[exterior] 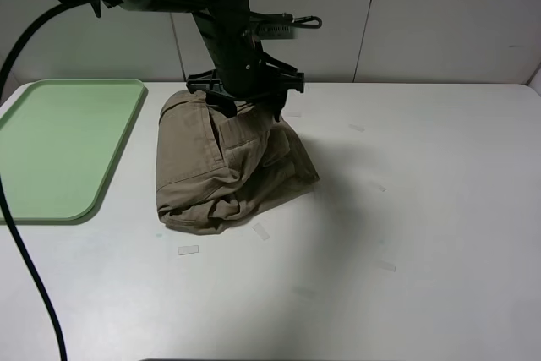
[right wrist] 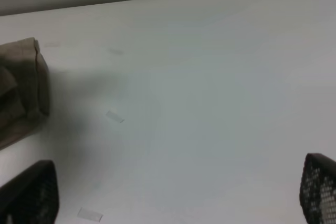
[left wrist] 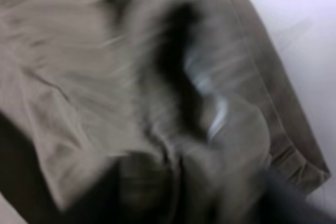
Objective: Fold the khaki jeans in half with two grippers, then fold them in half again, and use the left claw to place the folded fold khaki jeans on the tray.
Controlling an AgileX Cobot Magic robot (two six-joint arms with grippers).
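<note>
My left gripper is bunching the cloth between its fingers, so it should lower the cloth flat, open, and take the khaki jeans by the edge (exterior: 165, 155) beside the tray.
The khaki jeans (exterior: 221, 166) lie on the white table as a rumpled folded bundle just right of the tray (exterior: 59, 145), which is pale green and holds nothing. My left gripper (exterior: 254, 111) hangs over the bundle's far edge, jaws apart, with cloth bunched up between them. The left wrist view is blurred and filled with khaki cloth (left wrist: 79, 77). My right gripper (right wrist: 176, 195) is outside the exterior high view. In its wrist view its fingers (right wrist: 31, 192) stand wide open over bare table, well to the right of the jeans (right wrist: 21, 87).
Small strips of clear tape (exterior: 188, 250) (exterior: 262, 232) lie on the table (exterior: 423, 209) near the bundle's front. The left arm's black cable (exterior: 25, 259) loops down across the table's left side. A pale wall runs behind the table.
</note>
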